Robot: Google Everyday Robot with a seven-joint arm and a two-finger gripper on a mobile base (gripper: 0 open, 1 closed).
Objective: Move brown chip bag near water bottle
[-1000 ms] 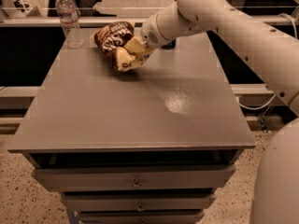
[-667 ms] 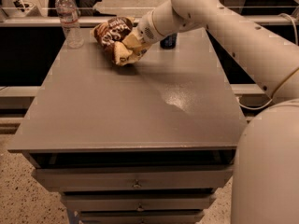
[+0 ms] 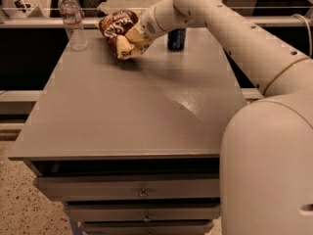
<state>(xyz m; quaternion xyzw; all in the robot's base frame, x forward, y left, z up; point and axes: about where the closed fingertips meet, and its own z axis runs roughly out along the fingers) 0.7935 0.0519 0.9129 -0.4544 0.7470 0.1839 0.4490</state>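
Observation:
The brown chip bag, now lifted a little above the top, will be released from my gripper at the table's far edge [image 3: 109, 38], close beside the water bottle, facing the soda can.
The brown chip bag [image 3: 119, 31], dark brown with cream-yellow corners and white script, is held in my gripper [image 3: 133, 37] at the far side of the table, lifted a little above the top. The gripper is shut on the bag's right end. The water bottle [image 3: 72, 19], clear with a white cap and pale label, stands upright at the far left corner, a short gap to the left of the bag. My white arm reaches in from the right.
A dark-blue soda can [image 3: 176, 39] stands at the far edge behind my arm, right of the bag. The grey table [image 3: 137, 111] has drawers below its front edge. A railing runs behind the table.
My gripper has carried the chip bag a little to the left and farther back, closer to the water bottle. The bottle and the can have not moved.

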